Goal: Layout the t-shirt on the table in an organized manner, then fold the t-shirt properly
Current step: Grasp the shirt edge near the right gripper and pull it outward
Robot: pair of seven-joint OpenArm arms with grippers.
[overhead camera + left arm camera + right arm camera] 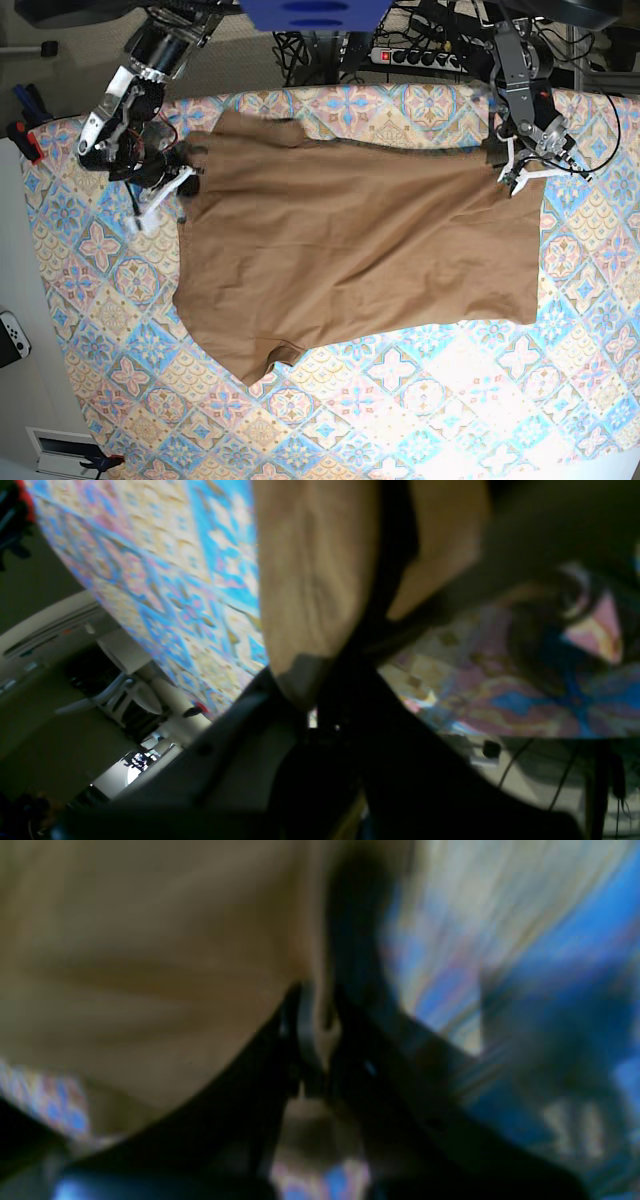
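Observation:
My right gripper is going to release the t-shirt's pinched edge on the table (186,233) between the sleeves, nearer to the sleeve closest to my base.
The tan-brown t-shirt (350,240) lies spread across the middle of the patterned table (420,400), its hem toward the right and its sleeves toward the left. My left gripper (515,172) is at the shirt's far right corner. In the left wrist view the left gripper (312,685) is shut on a tapering fold of the t-shirt (315,570). My right gripper (182,188) is at the shirt's far left edge by a sleeve. In the blurred right wrist view the right gripper (316,1040) pinches the edge of the t-shirt (140,965) above the table (525,940).
A white controller (12,338) lies off the table's left edge. Clamps (25,135) sit at the left, and a power strip (420,55) with cables lies behind the table. A blue part (315,12) hangs over the back.

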